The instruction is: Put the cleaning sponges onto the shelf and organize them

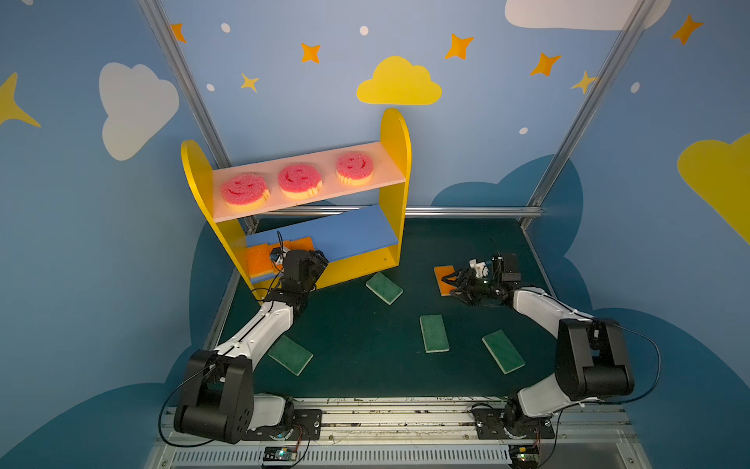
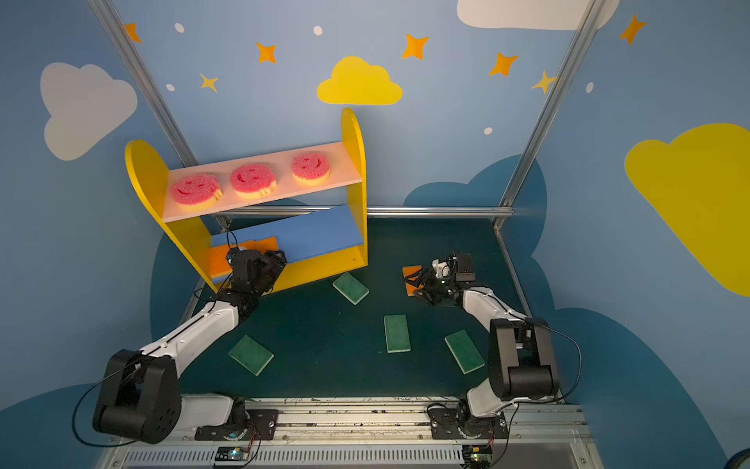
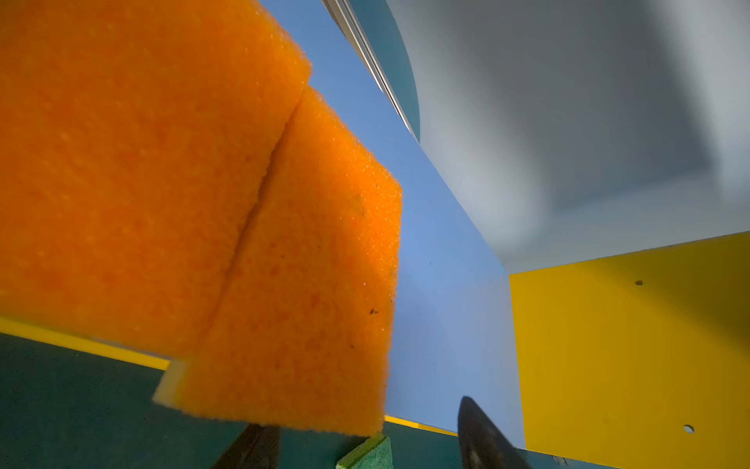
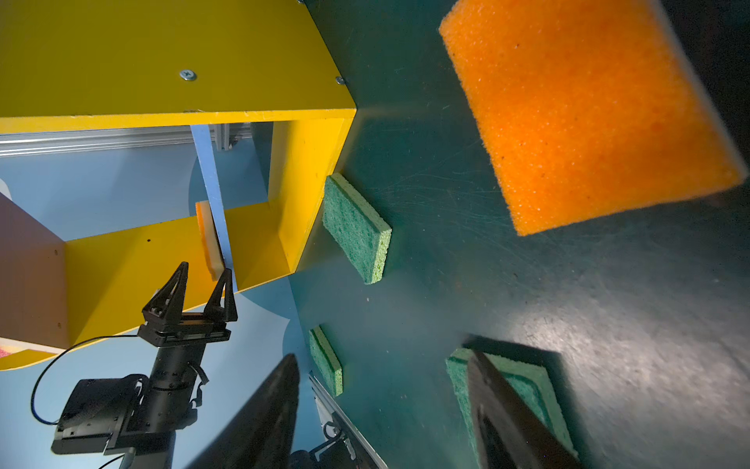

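My right gripper is to close on the near-side corner [image 1: 454, 294] [image 4: 733, 178] of the orange sponge on the table, the corner nearest that gripper's own arm.
Three round pink smiley sponges [image 1: 299, 178] lie in a row on the shelf's [image 1: 395, 134] pink upper board. Two orange sponges [image 3: 170, 195] sit side by side at the left end of the blue lower board [image 1: 349, 231]. My left gripper [image 3: 365, 446] stands open just in front of them, holding nothing; the right wrist view also shows this gripper [image 4: 206, 268] with its jaws apart. A further orange sponge [image 1: 443, 276] lies on the table at the right. My right gripper [image 1: 450, 286] hovers open at its near edge, and the sponge [image 4: 584, 117] lies ahead of the fingers.
Several green sponges lie flat on the dark green table: one near the shelf's base [image 1: 384, 287], one mid-table [image 1: 434, 333], one at the right front [image 1: 503, 351], one by the left arm [image 1: 290, 354]. Metal frame posts and blue walls close in the back and sides.
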Motion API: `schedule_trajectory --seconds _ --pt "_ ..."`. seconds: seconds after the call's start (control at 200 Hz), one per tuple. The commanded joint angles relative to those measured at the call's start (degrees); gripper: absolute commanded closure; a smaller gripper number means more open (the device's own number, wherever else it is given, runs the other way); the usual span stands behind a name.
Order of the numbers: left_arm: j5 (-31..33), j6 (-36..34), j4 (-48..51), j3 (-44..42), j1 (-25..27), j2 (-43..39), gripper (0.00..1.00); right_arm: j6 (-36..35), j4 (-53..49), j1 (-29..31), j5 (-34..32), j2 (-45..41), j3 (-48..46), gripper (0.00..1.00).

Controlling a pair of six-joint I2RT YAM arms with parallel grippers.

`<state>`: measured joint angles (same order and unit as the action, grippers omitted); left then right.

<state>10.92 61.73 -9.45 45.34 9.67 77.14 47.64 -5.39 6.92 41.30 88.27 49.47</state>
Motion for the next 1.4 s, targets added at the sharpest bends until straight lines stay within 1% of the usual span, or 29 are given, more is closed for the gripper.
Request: schedule_trajectory --seconds 0.0,0.205,0.35,0.526,0.751,1.016,1.176,1.397 --pt "-0.3 -1.6 0.8 1.5 -0.3 0.2 0.32 -0.5 -0.8 0.2 0.6 0.4 0.0 0.35" --pt "-0.7 -1.9 1.1 1.3 -0.7 -0.4 0.32 -0.7 -0.9 0.2 0.5 0.7 0.4 0.35" --pt "-3.1 -3.6 2.2 1.8 -0.2 -1.4 0.3 -1.3 -1.8 0.1 0.3 0.8 1.1 0.35" --pt "-2.7 -7.4 4.9 2.9 3.5 -3.0 0.21 -1.8 -2.4 -0.1 -0.2 0.2 1.7 0.34" --pt "-2.1 -9.3 6.3 2.4 8.2 -5.0 0.13 -2.9 -3.7 -2.3 -0.3 -0.5 1.3 0.34" --pt "-2.6 -11.2 5.9 -1.7 14.0 -7.7 0.09 -5.6 -5.2 -8.9 -0.2 0.8 0.3 0.34" --pt "-3.3 -11.1 5.4 -5.0 16.2 -8.5 0.08 -6.3 -4.8 -9.3 -1.6 3.6 0.3 0.34" --pt "-5.4 -9.5 3.9 -9.9 18.1 -8.5 0.06 -8.1 -6.5 -9.5 -4.0 8.9 4.6 0.34"
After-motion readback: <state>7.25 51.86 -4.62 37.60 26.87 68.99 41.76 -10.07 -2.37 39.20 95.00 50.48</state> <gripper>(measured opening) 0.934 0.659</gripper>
